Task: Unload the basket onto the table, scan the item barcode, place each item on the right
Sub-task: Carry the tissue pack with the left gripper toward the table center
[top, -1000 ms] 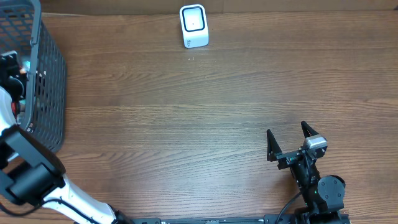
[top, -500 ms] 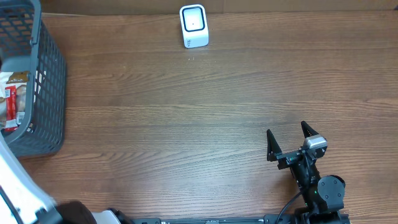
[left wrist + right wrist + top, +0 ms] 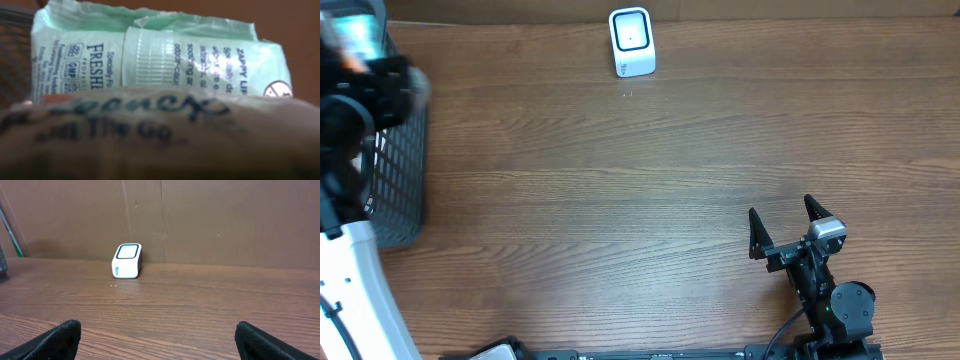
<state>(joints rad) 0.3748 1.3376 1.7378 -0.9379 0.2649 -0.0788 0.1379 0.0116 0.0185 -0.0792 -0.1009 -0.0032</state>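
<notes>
My left gripper has the tissue pack. It will let go of it on the bare wooden tabletop (image 3: 665, 180) well in front of the white scanner.
A tan packet (image 3: 160, 130) with dark lettering fills the lower left wrist view, pressed right up against the camera and hiding the fingers. Behind it lies a pale green packet (image 3: 150, 55); no barcode shows on either. From overhead, my left gripper (image 3: 375, 80) is a dark blur over the grey basket (image 3: 405, 170) at the far left, and I cannot see whether it holds anything. The white scanner (image 3: 631, 42) stands at the table's back edge, also in the right wrist view (image 3: 127, 260). My right gripper (image 3: 781, 212) rests open near the front right, with nothing in it.
Brown cardboard wall (image 3: 200, 215) rises just behind the scanner. The left arm's white link (image 3: 360, 290) crosses the front left corner. Bare wooden tabletop (image 3: 620, 200) stretches between basket, scanner and right arm.
The left arm sat low in the basket a second ago, swung mostly out of view, and is now a blur over the basket's rear. The right arm has not moved.
</notes>
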